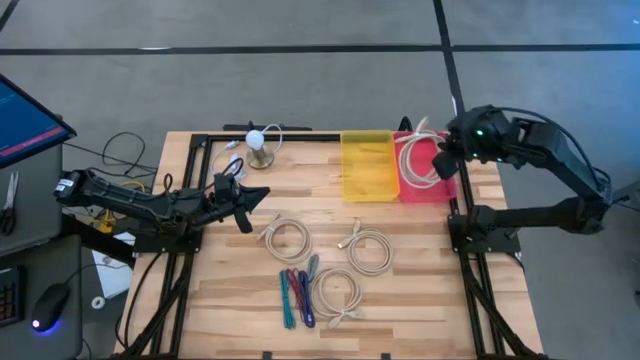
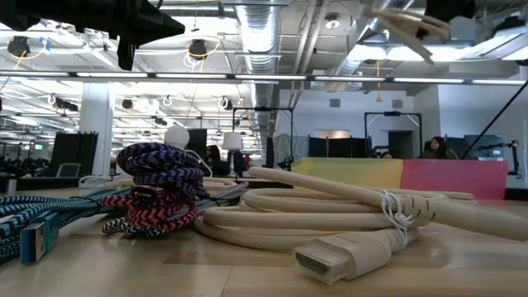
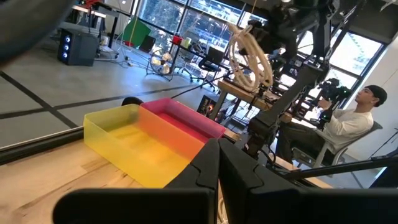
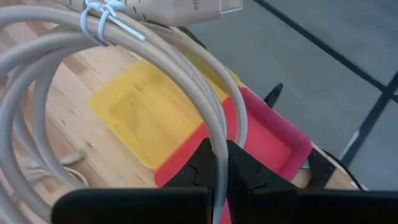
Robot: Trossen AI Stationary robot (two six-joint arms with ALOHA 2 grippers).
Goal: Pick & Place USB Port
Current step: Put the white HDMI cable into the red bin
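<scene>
Next, I release the beige coiled cable, which is held up over that bin, from my right gripper in the middle of the red bin (image 1: 421, 172) (image 4: 233, 163), next to the yellow bin.
My right gripper (image 1: 440, 160) is shut on a beige coiled cable (image 1: 416, 158), which it holds up over the red bin (image 1: 447, 188). A white tie (image 4: 99, 15) binds the coil next to its plug (image 4: 180, 9). The yellow bin (image 1: 367, 166) stands against the red bin's left side. Three more beige coils (image 1: 287, 238) (image 1: 370, 250) (image 1: 335, 293) and a bunch of coloured braided cables (image 1: 297, 295) lie flat on the table. My left gripper (image 1: 243, 203) is shut and holds nothing, above the table's left part. My right gripper pinches a strand of the beige coil (image 4: 219, 140) between its two fingers (image 4: 245, 171), which lie across the strand. It reaches in from the table's right side. The coil (image 3: 249, 56) is lifted clear of the table, above the red bin.
A white bulb-shaped object (image 1: 258, 140) with a cord stands near the table's far left edge. Black frame bars (image 1: 205, 140) run along the table's edges. A monitor and a mouse (image 1: 45, 305) sit off the table's left. A seated person (image 3: 357, 118) shows beyond the right side.
</scene>
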